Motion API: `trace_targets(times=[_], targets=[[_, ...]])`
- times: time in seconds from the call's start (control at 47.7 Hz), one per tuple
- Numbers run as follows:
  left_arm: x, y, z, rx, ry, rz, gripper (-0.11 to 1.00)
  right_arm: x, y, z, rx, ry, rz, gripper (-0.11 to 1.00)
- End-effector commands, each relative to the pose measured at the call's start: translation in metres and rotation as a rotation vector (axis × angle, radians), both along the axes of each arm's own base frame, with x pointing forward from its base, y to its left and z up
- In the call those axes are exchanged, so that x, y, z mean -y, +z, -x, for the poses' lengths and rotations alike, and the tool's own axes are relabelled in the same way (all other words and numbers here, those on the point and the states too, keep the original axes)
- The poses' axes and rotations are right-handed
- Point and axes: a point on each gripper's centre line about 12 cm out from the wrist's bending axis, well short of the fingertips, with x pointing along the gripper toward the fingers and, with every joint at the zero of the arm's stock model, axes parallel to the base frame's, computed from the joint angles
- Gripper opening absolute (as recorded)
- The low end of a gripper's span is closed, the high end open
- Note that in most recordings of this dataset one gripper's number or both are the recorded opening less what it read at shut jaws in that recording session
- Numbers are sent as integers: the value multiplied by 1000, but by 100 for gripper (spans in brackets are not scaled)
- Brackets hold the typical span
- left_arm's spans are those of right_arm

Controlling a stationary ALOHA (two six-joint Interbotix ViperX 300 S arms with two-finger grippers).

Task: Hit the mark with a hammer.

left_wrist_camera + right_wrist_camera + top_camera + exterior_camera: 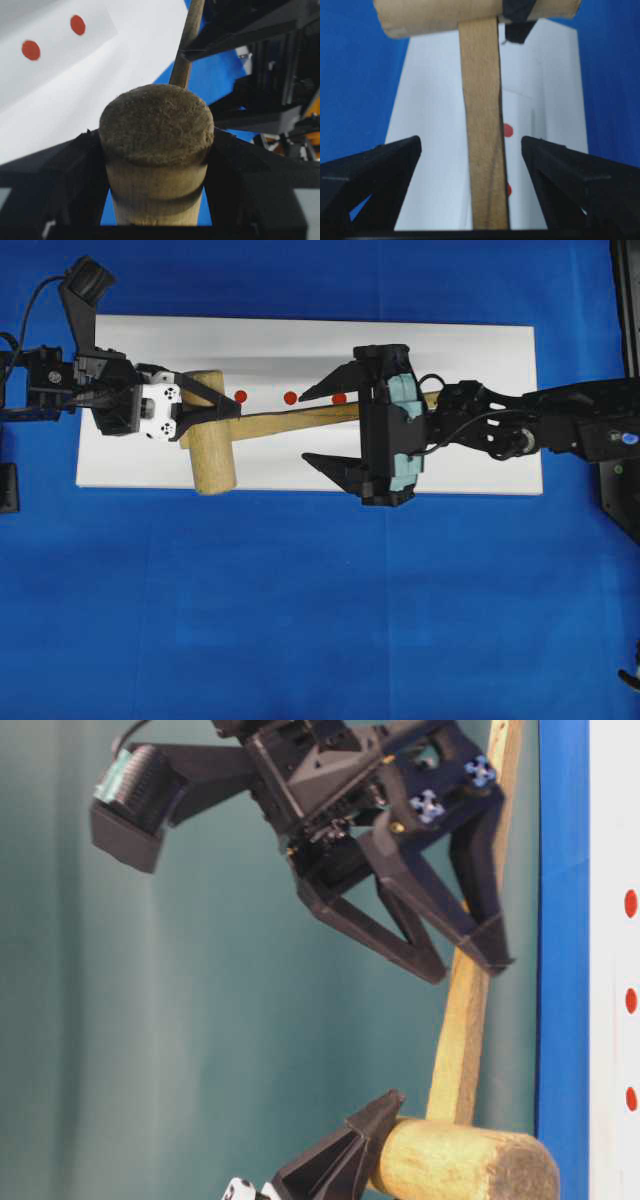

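My left gripper is clamping the hammer by its thick head, so next my right gripper closes around the slim handle (322, 415) and takes over the hammer before my left gripper opens.
The hammer is a pale wooden mallet, with its thick head (210, 450) over the left part of the white board (480, 360). My left gripper (212, 407) is shut on the head (156, 130), one black finger pressed to each side. The slim handle (290, 420) runs right from the head. My right gripper (303, 427) is open and straddles the handle (482, 125) with a gap on both sides. Three red marks sit in a row on the board, the middle mark (290, 397) just beyond the handle.
Blue cloth (300, 620) surrounds the board on all sides. In the table-level view the handle (468, 1020) slopes from the head toward the board, whose edge (610, 1020) carries the red marks. The right arm (560, 425) stretches in over the board's right end.
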Motion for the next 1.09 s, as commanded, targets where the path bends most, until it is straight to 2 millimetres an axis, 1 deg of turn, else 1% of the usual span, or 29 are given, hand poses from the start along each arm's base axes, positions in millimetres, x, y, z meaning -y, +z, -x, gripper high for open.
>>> trace_targets(times=[0.0,0.126,0.189,0.273,0.378,0.441,0.482,1.07], targets=[[5,22,-6,70,-18,-6,46,7,5,-3,19,-19,10,90],[9,24,-9,73,-32,-6,46,9,2,-3,11,-24,11,88],[10,25,-9,77,-33,-5,46,9,1,-3,7,-21,14,82],[10,26,-10,81,-33,-5,46,9,1,-3,5,-18,14,63],[10,27,-10,81,-34,-9,46,8,1,-2,1,-14,10,30],[8,27,-10,81,-31,-11,46,7,0,-2,-5,-8,7,15],[8,26,-11,79,-31,-12,46,7,-1,-2,-11,-7,3,9],[6,26,-11,64,-43,-66,47,6,-2,-1,-22,2,-12,8]])
